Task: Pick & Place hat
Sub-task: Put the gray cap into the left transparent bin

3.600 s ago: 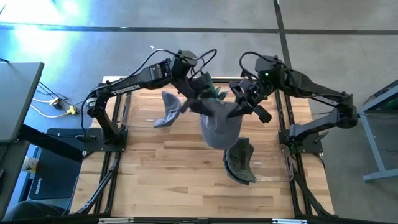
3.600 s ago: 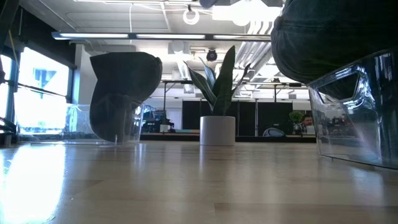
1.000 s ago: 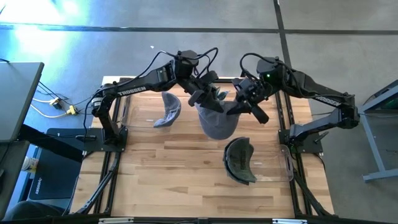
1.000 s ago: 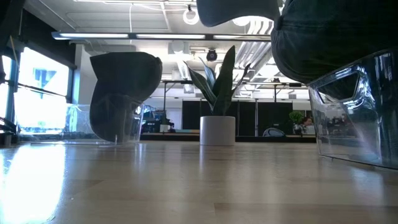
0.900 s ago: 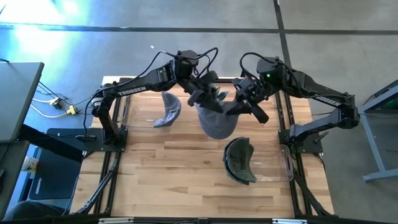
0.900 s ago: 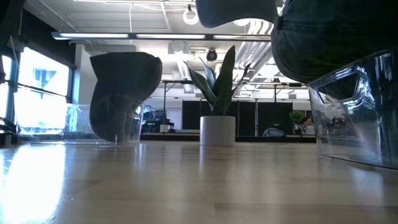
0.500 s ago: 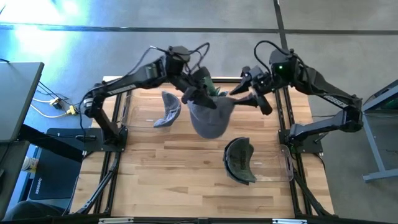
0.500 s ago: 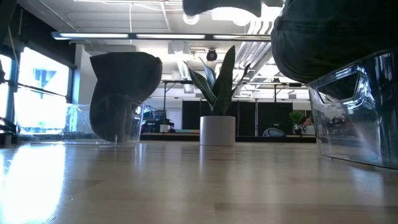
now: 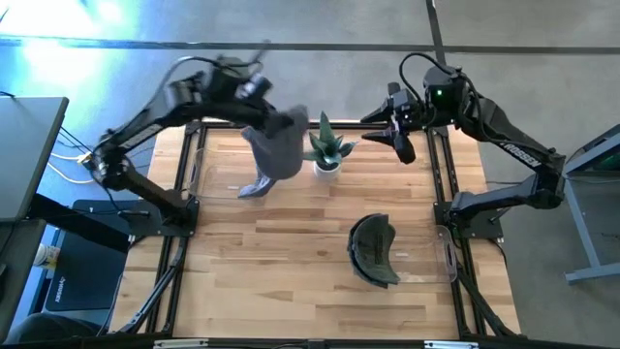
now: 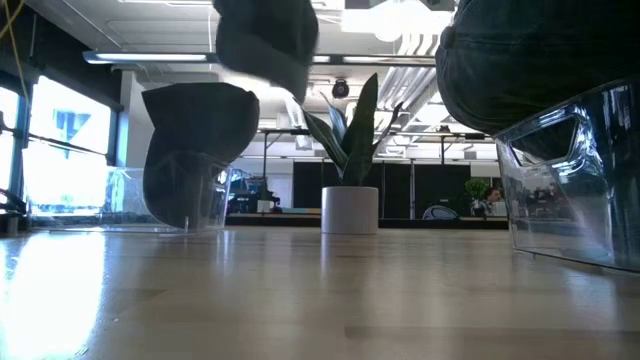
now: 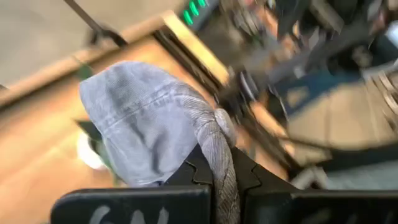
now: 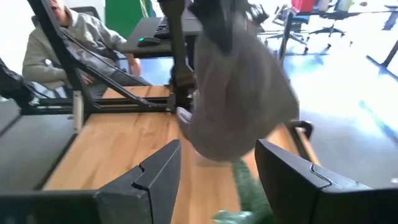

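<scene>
The robot's left gripper should release the light grey hat, now hanging above the binned hat, against the darker grey hat in the clear bin (image 9: 266,174) near the potted plant.
A light grey hat (image 9: 281,145) hangs in the air at the table's far left, above a darker grey hat (image 9: 260,180) that stands on edge in a clear bin (image 9: 208,179). My left gripper (image 9: 260,109) is shut on the hanging hat (image 11: 140,121). In the low view that hat (image 10: 268,40) shows near the top, above the binned hat (image 10: 195,150). My right gripper (image 9: 397,138) stands open at the far right, clear of the hat (image 12: 239,106), with nothing between its fingers (image 12: 158,171). My left gripper pinches a bunched fold at the crown's top, by the button (image 11: 219,138), between its two fingers. The crown (image 11: 134,118) hangs away from the fingers, slack. The hat is lifted clear of the table and of the bin.
A potted plant (image 9: 326,155) stands at the far middle, between the two grippers. A dark hat (image 9: 373,250) lies in a clear bin (image 9: 441,254) at the right. A person (image 12: 59,37) sits beyond the table in the right wrist view.
My right gripper has opened, let go of the grey hat and drawn back toward the table's far right corner. My left gripper has carried the hat from above the plant toward the table's left; it now hangs from that gripper alone, over the left bin.
</scene>
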You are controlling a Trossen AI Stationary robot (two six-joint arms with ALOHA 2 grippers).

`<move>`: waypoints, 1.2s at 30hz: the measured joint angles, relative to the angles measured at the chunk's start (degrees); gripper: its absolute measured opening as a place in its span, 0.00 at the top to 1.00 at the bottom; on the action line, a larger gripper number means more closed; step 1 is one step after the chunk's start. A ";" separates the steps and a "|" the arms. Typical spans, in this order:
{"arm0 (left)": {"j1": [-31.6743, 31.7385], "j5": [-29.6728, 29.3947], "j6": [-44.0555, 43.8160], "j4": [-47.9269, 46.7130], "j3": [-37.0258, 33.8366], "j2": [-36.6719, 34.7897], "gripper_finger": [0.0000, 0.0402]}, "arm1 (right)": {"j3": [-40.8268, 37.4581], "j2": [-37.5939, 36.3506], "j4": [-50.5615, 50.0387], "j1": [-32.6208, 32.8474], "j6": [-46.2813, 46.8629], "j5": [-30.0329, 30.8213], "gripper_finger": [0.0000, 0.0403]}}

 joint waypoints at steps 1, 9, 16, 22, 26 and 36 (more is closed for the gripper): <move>0.00 -2.56 -0.50 0.05 0.08 -1.04 1.00 | 0.00 0.00 0.00 -0.36 -0.48 0.00 0.50; -0.06 -26.86 -1.31 -11.27 0.09 -11.06 1.00 | 0.00 0.04 0.02 -2.83 -1.62 -0.07 0.50; -0.08 -38.76 -1.95 -26.23 -0.07 -13.21 1.00 | 0.00 0.04 0.06 -3.57 -2.05 -0.92 0.50; -0.08 -42.54 -4.33 -28.45 -8.69 -11.85 1.00 | 0.00 0.04 0.07 -3.59 -3.10 -0.92 0.50; -0.13 -43.36 -8.99 -28.24 -20.39 -11.85 1.00 | 0.00 0.04 0.04 -3.57 -2.42 -0.94 0.51; -5.84 -49.14 -17.09 -22.24 -37.38 -12.08 1.00 | 0.00 0.04 -0.73 -3.57 -1.57 -0.94 0.51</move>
